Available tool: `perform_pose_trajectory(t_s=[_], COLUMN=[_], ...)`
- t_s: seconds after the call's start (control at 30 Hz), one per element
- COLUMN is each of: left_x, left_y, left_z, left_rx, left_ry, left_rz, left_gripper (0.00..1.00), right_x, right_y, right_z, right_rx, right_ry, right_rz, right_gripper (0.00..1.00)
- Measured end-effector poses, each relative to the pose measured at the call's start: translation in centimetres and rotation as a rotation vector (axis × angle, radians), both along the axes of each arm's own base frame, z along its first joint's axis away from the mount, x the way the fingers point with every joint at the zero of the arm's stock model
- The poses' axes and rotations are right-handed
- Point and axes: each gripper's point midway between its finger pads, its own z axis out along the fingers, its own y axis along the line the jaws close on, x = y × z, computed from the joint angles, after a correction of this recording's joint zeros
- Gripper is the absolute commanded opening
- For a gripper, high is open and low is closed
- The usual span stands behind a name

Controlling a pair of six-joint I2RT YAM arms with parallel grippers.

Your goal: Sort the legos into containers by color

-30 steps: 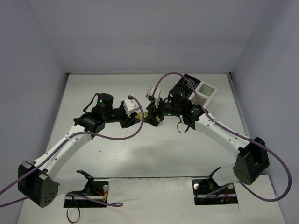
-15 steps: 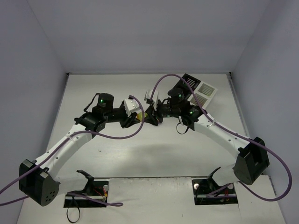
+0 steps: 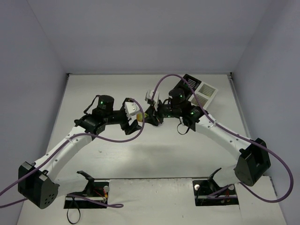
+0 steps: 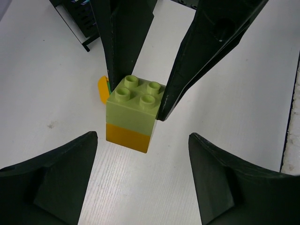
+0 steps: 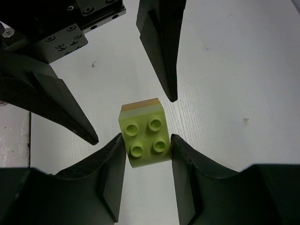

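Next, I open my right gripper to release the lime green brick, now stacked on an orange brick, inside the far compartment of the white bin (image 3: 206,90).
A stacked lego, a lime green brick (image 5: 144,133) on an orange brick (image 4: 127,138), is between the two arms. My right gripper (image 5: 147,137) is shut on the lime half, one finger on each side. In the left wrist view those fingers (image 4: 123,42) come down from above onto the lime brick (image 4: 133,105). My left gripper (image 4: 143,140) stands wide open just short of the stack, touching nothing. From above, the left gripper (image 3: 137,123) and the right gripper (image 3: 152,117) meet tip to tip at mid table. The containers (image 3: 200,90), black and white bins, stand at the back right.
Another small orange lego piece (image 4: 101,89) with a sliver of green lies on the table just behind the stack. A black bin's slatted wall (image 4: 79,16) shows at the top left of the left wrist view. Purple cables loop over both arms.
My left gripper has opened and let go of the stack, drawing back a little. The right gripper has closed onto the lime brick and now holds the stack alone.
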Motion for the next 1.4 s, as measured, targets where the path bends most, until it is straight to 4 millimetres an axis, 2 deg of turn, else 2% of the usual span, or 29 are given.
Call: perform_pose_trajectory(t_s=[0.8,0.93,1.03,1.07,1.13,1.17,1.27,1.4], left_x=[0.6,0.5,0.3,0.2,-0.1,-0.2,-0.3,-0.3], left_y=[-0.1,-0.2,-0.2,-0.3,-0.4,-0.5,-0.5,-0.5], left_z=[0.8,0.5,0.4,0.4,0.3,0.3,0.3,0.3], left_rx=[-0.024,-0.03,-0.034,-0.036,-0.038,-0.039,-0.042,-0.041], left_ry=[-0.059,-0.05,-0.037,-0.034,-0.024,-0.022,-0.02,-0.017], left_rz=[0.008,0.012,0.007,0.001,-0.009,-0.014,-0.019,-0.02], left_gripper=[0.71,0.61,0.43,0.33,0.26,0.17,0.0,0.0], right_x=[-1.9,-2.1,-2.0,-1.9,-1.8,-1.8,-1.8,-1.8], right_y=[0.6,0.7,0.7,0.7,0.7,0.7,0.7,0.7], right_z=[0.7,0.8,0.9,1.0,1.0,1.0,1.0,0.9], right_rx=[0.046,0.05,0.053,0.055,0.055,0.054,0.055,0.054], right_ry=[0.036,0.04,0.036,0.031,0.026,0.023,0.022,0.022], right_rz=[0.103,0.108,0.108,0.106,0.103,0.104,0.104,0.104], right_gripper=[0.0,0.0,0.0,0.0,0.0,0.0,0.01,0.0])
